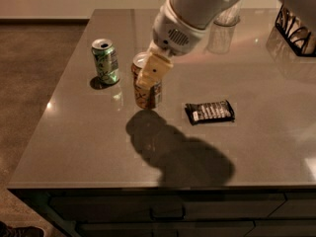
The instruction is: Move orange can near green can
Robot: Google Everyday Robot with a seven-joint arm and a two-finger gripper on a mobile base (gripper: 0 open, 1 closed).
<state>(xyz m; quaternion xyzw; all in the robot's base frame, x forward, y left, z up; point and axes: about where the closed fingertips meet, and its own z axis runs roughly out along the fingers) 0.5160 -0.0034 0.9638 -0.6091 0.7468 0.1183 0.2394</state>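
Note:
My gripper will set the orange can down on the table (126,88) next to the green can, toward the snack bar wrapper.
The orange can (146,92) is coppery brown with dark markings and a silver top. It stands upright in my gripper (149,68), whose cream fingers (154,71) are shut around its upper half. Its base is held clear of the grey table (89,132). The green can (105,61) stands upright on the table a short way to the left of the orange can, apart from it. My white arm comes in from the upper right.
A dark snack bar wrapper (210,112) lies to the right of the orange can. A tall grey cylinder (224,14) stands at the back. A black wire basket (296,28) sits at the far right. The table's front edge is close below.

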